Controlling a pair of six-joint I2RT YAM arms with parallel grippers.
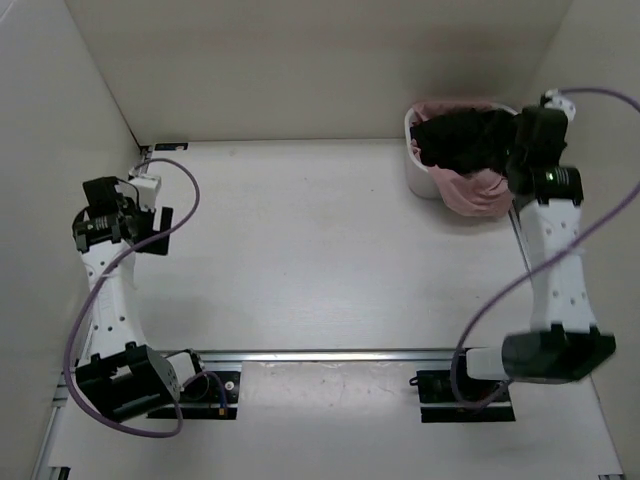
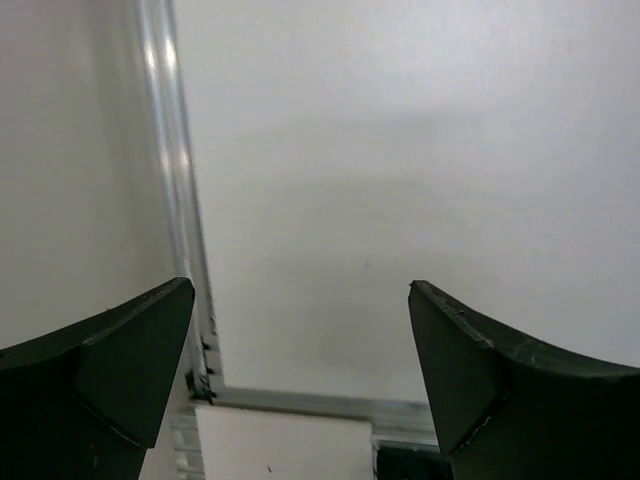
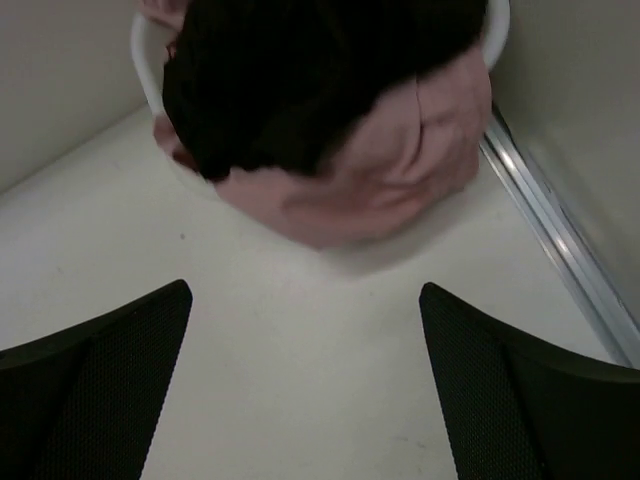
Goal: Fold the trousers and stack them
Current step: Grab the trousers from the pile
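Observation:
I should grab the black trousers in the white basket with my right gripper by their bunched side [image 1: 488,137] [image 3: 405,38] toward the metal rail.
The black trousers [image 1: 462,140] lie bunched in a white basket [image 1: 415,172] at the back right, on top of a pink garment [image 1: 478,192] that spills over the near rim. In the right wrist view the trousers [image 3: 300,80] and the pink garment [image 3: 400,170] fill the top of the frame. My right gripper [image 1: 522,160] hangs by the basket's right side; it [image 3: 305,300] is open over bare table with nothing between its fingers. At the far left, near the wall, my left gripper [image 1: 105,205] stands apart from the trousers, and its jaws [image 2: 300,300] are open and empty.
White walls enclose the table on the left, back and right. A metal rail [image 3: 560,250] runs along the right wall beside the basket, and another rail [image 2: 180,200] runs along the left wall. Purple cables loop from both arms.

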